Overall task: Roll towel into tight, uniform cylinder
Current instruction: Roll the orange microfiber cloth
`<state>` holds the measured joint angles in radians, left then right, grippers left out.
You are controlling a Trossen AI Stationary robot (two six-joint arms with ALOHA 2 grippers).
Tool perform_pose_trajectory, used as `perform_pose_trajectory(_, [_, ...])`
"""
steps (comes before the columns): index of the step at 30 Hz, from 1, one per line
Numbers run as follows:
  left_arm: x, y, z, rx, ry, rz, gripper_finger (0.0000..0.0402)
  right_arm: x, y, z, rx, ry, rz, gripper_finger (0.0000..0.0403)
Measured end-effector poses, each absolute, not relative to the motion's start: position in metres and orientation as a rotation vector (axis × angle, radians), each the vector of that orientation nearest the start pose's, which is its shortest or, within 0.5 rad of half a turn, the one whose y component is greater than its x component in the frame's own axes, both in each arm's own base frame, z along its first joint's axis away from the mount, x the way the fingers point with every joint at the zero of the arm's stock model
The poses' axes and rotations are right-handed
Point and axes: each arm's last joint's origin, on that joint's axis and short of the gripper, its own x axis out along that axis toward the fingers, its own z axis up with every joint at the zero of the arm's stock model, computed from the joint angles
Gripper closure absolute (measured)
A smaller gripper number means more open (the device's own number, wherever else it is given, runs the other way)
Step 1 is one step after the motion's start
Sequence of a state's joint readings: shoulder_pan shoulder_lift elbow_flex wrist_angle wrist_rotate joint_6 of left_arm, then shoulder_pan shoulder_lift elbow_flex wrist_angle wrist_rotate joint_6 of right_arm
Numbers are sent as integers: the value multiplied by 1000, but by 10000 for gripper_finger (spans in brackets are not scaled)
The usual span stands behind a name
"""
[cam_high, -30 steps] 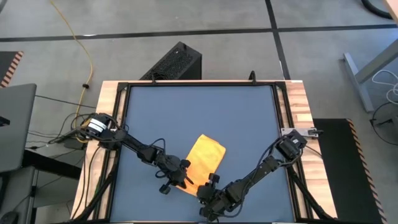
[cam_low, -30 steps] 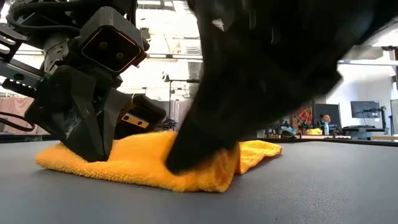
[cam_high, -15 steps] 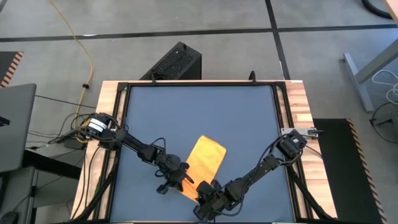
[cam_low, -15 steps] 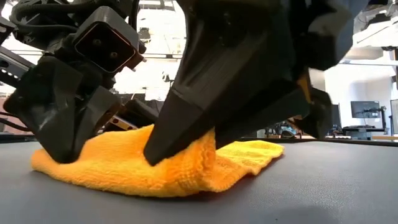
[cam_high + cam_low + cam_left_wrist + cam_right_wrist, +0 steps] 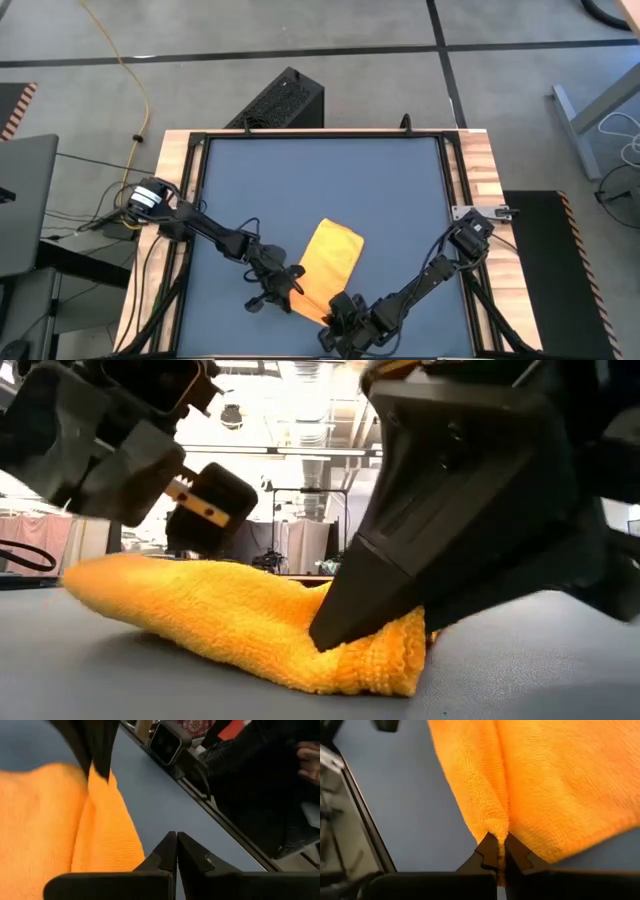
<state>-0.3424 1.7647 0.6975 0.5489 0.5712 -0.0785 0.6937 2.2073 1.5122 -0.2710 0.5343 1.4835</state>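
My right gripper pinches only one end of the yellow towel's folded edge. My left gripper will open and pinch the loose other end (image 5: pixel 88 579) before rolling.
The yellow towel (image 5: pixel 328 262) lies folded into a strip on the dark blue table, running slantwise from the middle toward the near edge. My right gripper (image 5: pixel 499 840) is shut on its near end (image 5: pixel 385 655). My left gripper (image 5: pixel 176 840) is shut and stands over the table just off the towel's left long edge (image 5: pixel 127 847). In the low view the left gripper (image 5: pixel 110 460) is raised above the cloth and touches nothing that shows. My right gripper pinches a raised ridge of cloth (image 5: pixel 498 827) at the towel's near end between its two fingertips. The fingers slant down from the near right. Several layers are gathered in the pinch. Most of the rest of the towel lies on the table, but its left end in the low view is lifted off it.
Bare blue tabletop (image 5: pixel 320 180) stretches over the far half. A wooden frame (image 5: pixel 478 170) borders the table. A black box (image 5: pixel 283 100) stands on the floor beyond the far edge. A small camera (image 5: pixel 167 742) sits at the table's rim.
My right gripper has shut on the towel's near end and drawn slightly toward the near edge, gathering the cloth into a ridge. My left gripper, shut throughout, has risen off the towel and shifted a little toward the table's left.
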Motion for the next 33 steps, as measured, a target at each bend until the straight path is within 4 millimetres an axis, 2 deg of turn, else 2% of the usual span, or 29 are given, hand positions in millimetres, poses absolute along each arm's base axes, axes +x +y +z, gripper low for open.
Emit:
perform_pose_trajectory(9, [301,-122,134,-13,498,-709,401,358,275,117,952,630,-443,381])
perform_pose_trajectory(14, [299,-131,135,140,433,-737,401,359,272,117,959,632,-452,381])
perform_pose_trajectory(17, [295,-139,135,264,379,-809,390,359,272,116,958,633,-455,381])
perform_pose_trajectory(21, [289,-152,135,435,321,-817,347,360,271,116,959,632,-455,381])
perform_pose_trajectory(25, [285,-160,134,561,307,-772,284,360,272,116,962,632,-455,380])
perform_pose_trajectory(29, [283,-161,132,611,328,-713,221,360,272,115,962,631,-455,380])
perform_pose_trajectory(33, [281,-158,123,629,410,-721,190,360,272,115,963,631,-454,380])
